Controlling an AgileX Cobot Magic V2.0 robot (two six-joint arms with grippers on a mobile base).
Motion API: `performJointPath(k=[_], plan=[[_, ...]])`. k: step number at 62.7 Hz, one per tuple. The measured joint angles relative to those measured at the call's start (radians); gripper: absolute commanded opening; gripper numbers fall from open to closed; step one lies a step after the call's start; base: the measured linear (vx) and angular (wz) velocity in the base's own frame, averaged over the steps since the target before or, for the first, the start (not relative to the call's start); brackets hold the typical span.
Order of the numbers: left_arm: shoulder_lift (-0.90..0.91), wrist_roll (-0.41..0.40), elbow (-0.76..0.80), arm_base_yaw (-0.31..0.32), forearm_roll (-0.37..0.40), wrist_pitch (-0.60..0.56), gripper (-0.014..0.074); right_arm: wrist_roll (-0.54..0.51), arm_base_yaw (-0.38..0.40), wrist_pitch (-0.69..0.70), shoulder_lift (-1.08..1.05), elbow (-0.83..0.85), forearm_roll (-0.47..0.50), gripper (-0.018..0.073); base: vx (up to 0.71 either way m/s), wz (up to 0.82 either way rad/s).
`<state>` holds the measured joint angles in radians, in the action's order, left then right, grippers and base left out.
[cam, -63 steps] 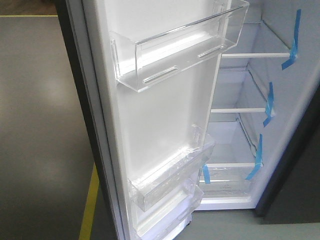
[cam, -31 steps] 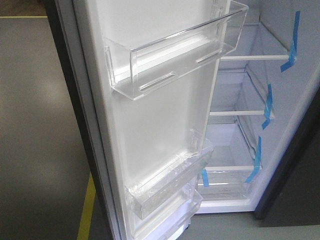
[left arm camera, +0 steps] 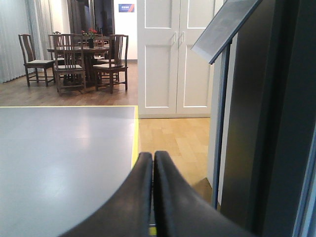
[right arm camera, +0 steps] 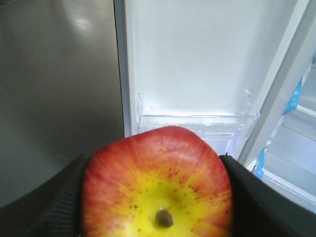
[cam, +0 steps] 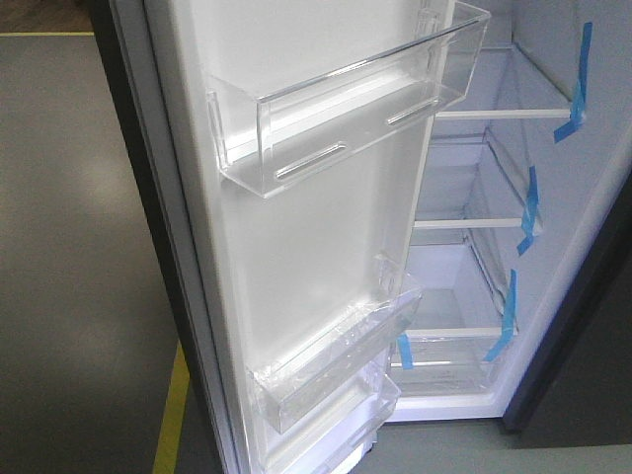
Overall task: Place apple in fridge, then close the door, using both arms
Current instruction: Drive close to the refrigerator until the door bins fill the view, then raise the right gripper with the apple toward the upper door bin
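Observation:
Next, my right gripper lets go of the apple in the door's top clear bin (cam: 373,81), toward the end closest to the fridge shelves.
In the right wrist view my right gripper (right arm camera: 158,197) is shut on the apple (right arm camera: 157,182), red with a yellow centre and a dark dimple. A black finger (right arm camera: 54,202) presses on each side of it. Just beyond it is the open door (right arm camera: 197,59), showing its white lining and a clear bin (right arm camera: 197,121). The front view shows the door (cam: 296,227) swung wide and the fridge (cam: 464,286), white inside, with glass shelves marked by blue tape (cam: 530,207). No arm shows there. My left gripper (left arm camera: 153,163) is shut on nothing, beside a dark grey upright surface (left arm camera: 276,123).
Clear bins (cam: 355,99) jut out from the door's lining, high and low (cam: 336,365). Grey floor with a yellow line (cam: 176,415) lies left of the door. The left wrist view shows white double doors (left arm camera: 173,54), a tilted sign on a stand (left arm camera: 224,29), and a dining table with chairs (left arm camera: 79,59).
The door sits slightly further left in the front view than a second ago. Over the last half second nothing has moved.

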<state>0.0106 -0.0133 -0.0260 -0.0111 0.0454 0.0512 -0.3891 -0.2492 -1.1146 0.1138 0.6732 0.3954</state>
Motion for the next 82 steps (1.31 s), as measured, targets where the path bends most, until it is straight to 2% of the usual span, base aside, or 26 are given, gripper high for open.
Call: performJointPath(k=[21,26,36,45,56,82], plan=[[0.000,0.000,0.000,0.000,0.000,0.000,-0.0006,0.000,0.000,0.011,0.000,0.000,0.020,0.0354,0.00,0.00],[0.000,0.000,0.000,0.000,0.000,0.000,-0.0006,0.035,0.000,0.043,0.013,0.000,0.021,0.0350,0.00,0.00],[0.000,0.000,0.000,0.000,0.000,0.000,-0.0006,0.151,0.000,0.127,0.165,0.005,-0.034,0.0344,0.00,0.00],[0.000,0.000,0.000,0.000,0.000,0.000,-0.0006,0.170,0.000,0.199,0.357,0.035,-0.055,0.0344,0.00,0.00],[0.000,0.000,0.000,0.000,0.000,0.000,-0.0006,0.147,0.000,0.268,0.606,0.168,-0.056,0.0344,0.00,0.00],[0.000,0.000,0.000,0.000,0.000,0.000,-0.0006,0.133,0.000,0.270,1.031,0.704,-0.039,0.0344,0.00,0.00]])
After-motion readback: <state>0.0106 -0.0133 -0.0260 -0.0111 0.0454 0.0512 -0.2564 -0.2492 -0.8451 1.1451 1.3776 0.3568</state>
